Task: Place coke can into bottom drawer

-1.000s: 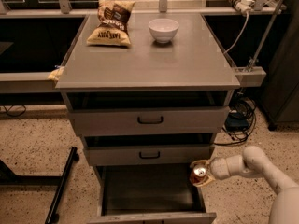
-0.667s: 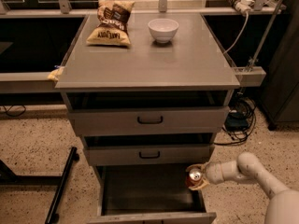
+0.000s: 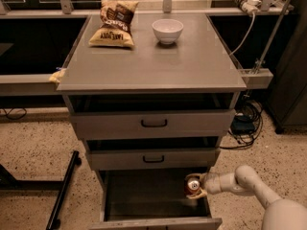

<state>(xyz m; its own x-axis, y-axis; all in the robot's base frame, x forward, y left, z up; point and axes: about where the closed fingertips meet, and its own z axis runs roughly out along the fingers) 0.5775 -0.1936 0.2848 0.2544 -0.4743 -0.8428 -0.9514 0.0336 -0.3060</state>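
My gripper should put the coke can down on the bottom drawer's inside (image 3: 181, 203), near the drawer's side by my arm.
The coke can (image 3: 193, 185), red with a silver top, is upright in my gripper (image 3: 199, 186), which is shut on it. My white arm reaches in from the lower right. The can hangs over the right side of the bottom drawer (image 3: 144, 195), which is pulled out and shows a plain grey inside. I cannot tell whether the can touches the drawer floor.
The two upper drawers (image 3: 153, 123) with black handles are closed. On the cabinet top (image 3: 153, 66) lie a chip bag (image 3: 115, 23) and a white bowl (image 3: 167, 30). A black bar (image 3: 64, 190) stands on the floor at left. Cables (image 3: 247, 123) lie at right.
My gripper has moved left and a little down with the can, further over the open bottom drawer.
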